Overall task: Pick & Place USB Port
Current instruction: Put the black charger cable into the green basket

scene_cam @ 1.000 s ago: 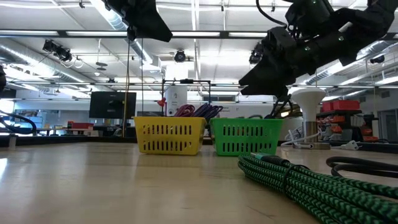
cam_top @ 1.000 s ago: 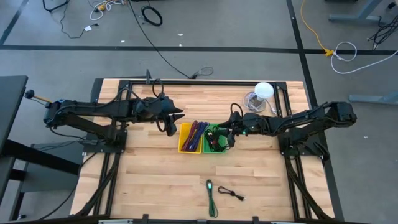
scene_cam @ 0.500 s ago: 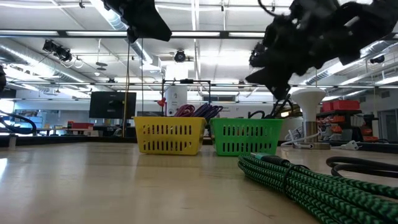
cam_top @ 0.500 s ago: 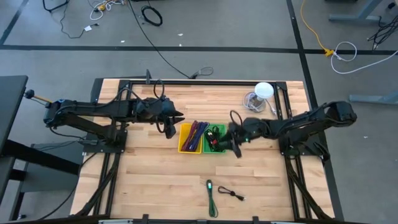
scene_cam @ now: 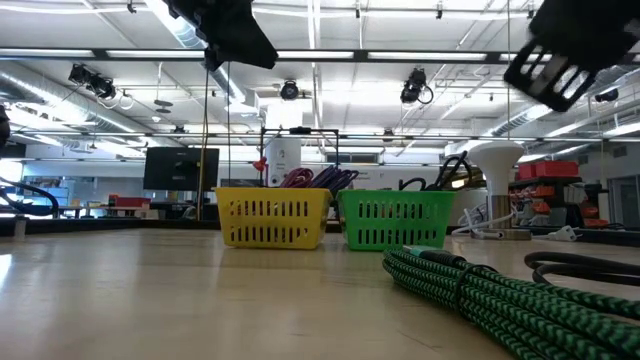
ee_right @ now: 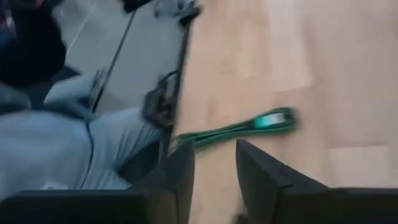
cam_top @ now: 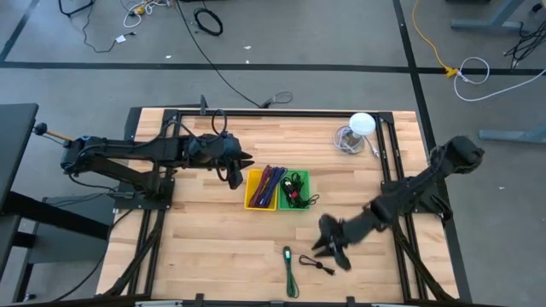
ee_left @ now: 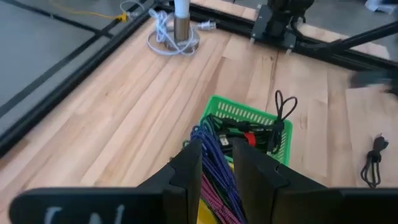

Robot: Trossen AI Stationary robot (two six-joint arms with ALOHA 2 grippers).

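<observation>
The small black cable's loop facing the green cable gathers together at the bundled middle [cam_top: 318,263], and my right gripper will close on the cable there.
A yellow basket [cam_top: 256,207] of coloured cables and a green basket [cam_top: 293,209] with a black cable stand side by side mid-table. A braided green cable [cam_top: 290,271] and a small coiled black cable [cam_top: 317,265] lie flat near the table's near edge. My right gripper [cam_top: 331,250] is open high above the table, near the black cable. Its wrist view shows the green cable [ee_right: 236,132] ahead of the fingers. My left gripper [cam_top: 246,159] waits open in the air by the yellow basket's far-left corner, looking over the green basket [ee_left: 239,109].
A white-headed stand [cam_top: 363,124] with a coiled white cord [cam_top: 347,138] sits at the table's far right corner. Black frame rails run along the table's edges. Bare wood lies left of the baskets and around the two loose cables. Something grey [ee_right: 62,155] shows beyond the near edge.
My right gripper has swung quickly from above the green basket toward the table's near edge, and now hangs over the loose cables. A black cable stays in the green basket, with a loop over its right rim. The left arm has kept still.
</observation>
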